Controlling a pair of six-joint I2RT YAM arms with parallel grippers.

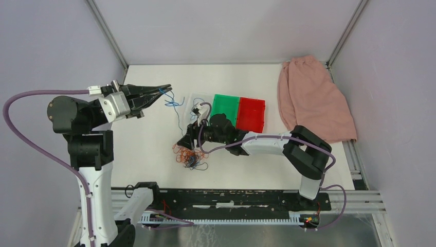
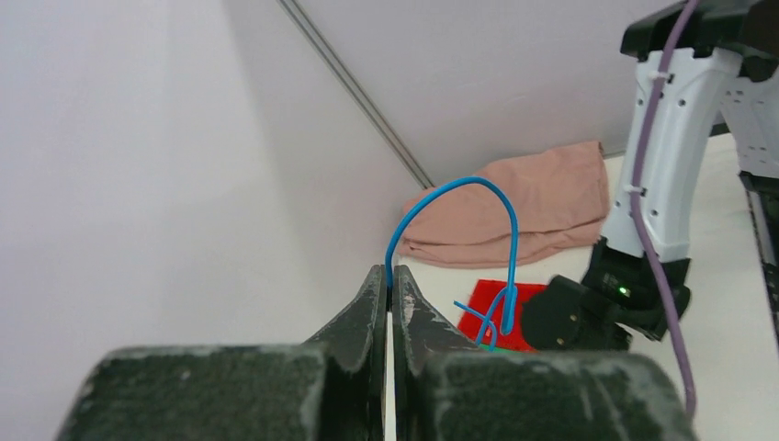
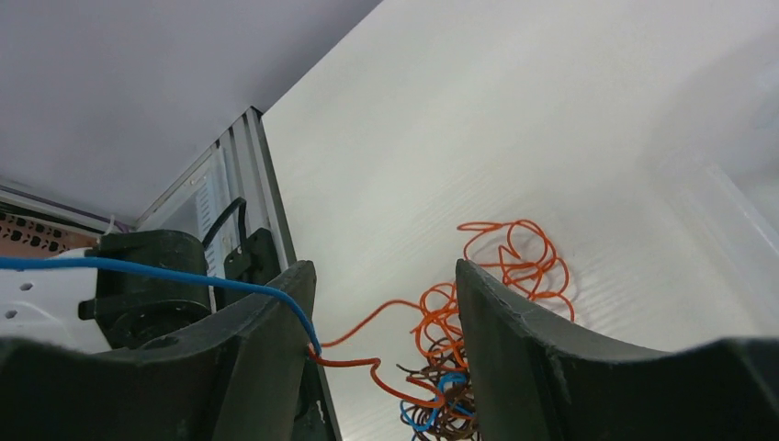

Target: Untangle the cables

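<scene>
Next, I let go of the blue cable with my left gripper inside the clear bin [image 1: 198, 112], beside the green bin. The cable now hangs down towards the tangle.
A tangle of cables [image 1: 189, 156], orange, blue and dark brown, lies on the white table left of centre. My left gripper [image 1: 166, 89] is raised at the back left and shut on a blue cable [image 1: 176, 109]. That cable hangs down from the tips towards the tangle. In the left wrist view the blue cable [image 2: 457, 185] arcs up out of the closed tips [image 2: 389, 274]. My right gripper [image 1: 183, 143] is open just above the tangle. In the right wrist view the tangle [image 3: 452, 377] lies between and below the open fingers [image 3: 384, 272]. A taut blue cable [image 3: 138, 268] crosses the left finger.
A green bin [image 1: 226, 107] and a red bin [image 1: 252, 114] stand side by side behind the right gripper. A clear bin [image 1: 198, 100] stands left of them. A pink cloth [image 1: 313, 98] lies at the back right. A metal rail [image 1: 231, 198] runs along the near edge.
</scene>
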